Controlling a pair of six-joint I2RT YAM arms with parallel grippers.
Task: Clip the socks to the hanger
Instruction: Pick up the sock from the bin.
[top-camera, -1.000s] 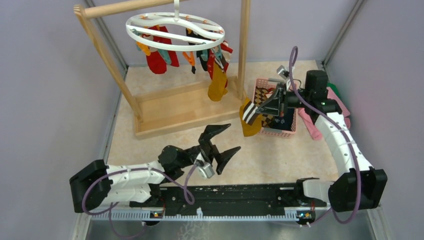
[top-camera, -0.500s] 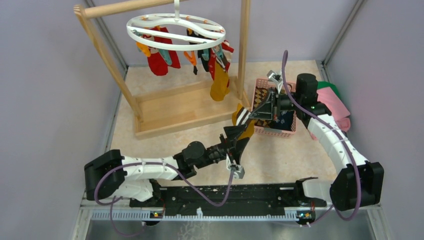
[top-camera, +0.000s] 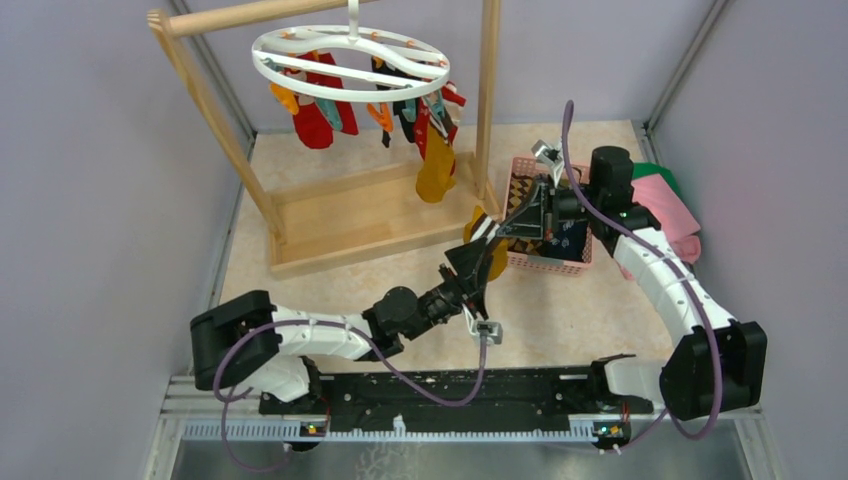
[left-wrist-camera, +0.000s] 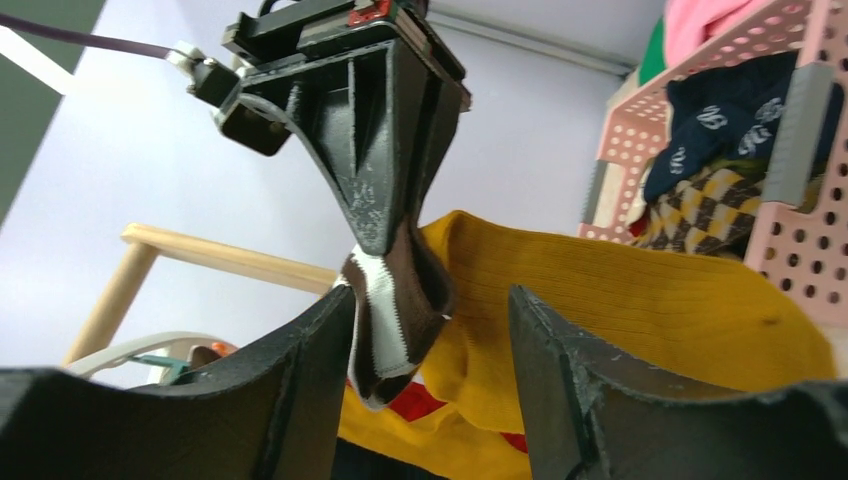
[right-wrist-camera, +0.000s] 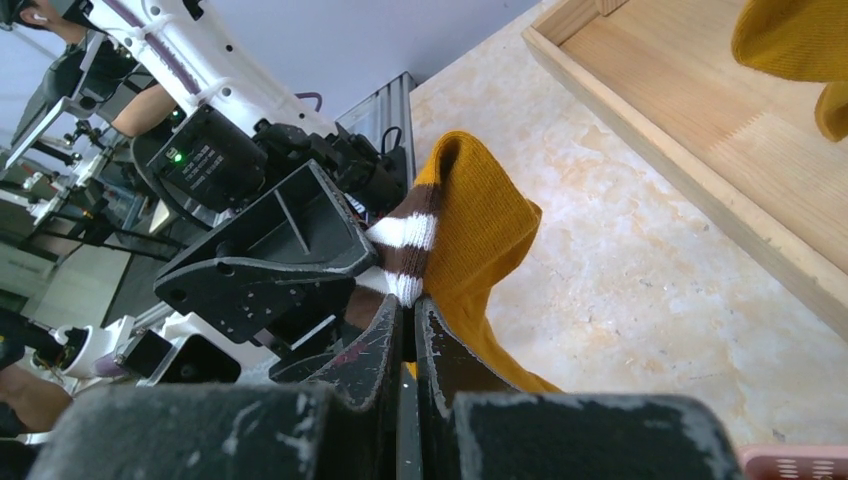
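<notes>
My right gripper will wait to regrasp the striped cuff's rim until my left gripper takes the cuff (left-wrist-camera: 388, 320), because my right gripper pinches it with the mustard sock folded over.
My right gripper (top-camera: 503, 228) is shut on the brown-and-white striped cuff of a mustard sock (top-camera: 493, 256) and holds it in the air left of the pink basket (top-camera: 560, 264). The sock also shows in the right wrist view (right-wrist-camera: 480, 220), pinched at the gripper (right-wrist-camera: 410, 305). My left gripper (top-camera: 470, 268) is open, its jaws on either side of the hanging sock; in the left wrist view the cuff (left-wrist-camera: 395, 305) hangs between its fingers (left-wrist-camera: 310, 370). The white ring hanger (top-camera: 350, 62) hangs on the wooden rack with several socks (top-camera: 318, 115) clipped on.
The wooden rack frame (top-camera: 370, 215) stands at the back left. The pink basket holds argyle (top-camera: 525, 192) and navy socks (top-camera: 572, 238). A pink cloth (top-camera: 672, 205) and green cloth (top-camera: 652, 170) lie at the far right.
My left arm reached forward and right from the near middle until its open jaws came around the sock. My right gripper moved the sock slightly left and down.
</notes>
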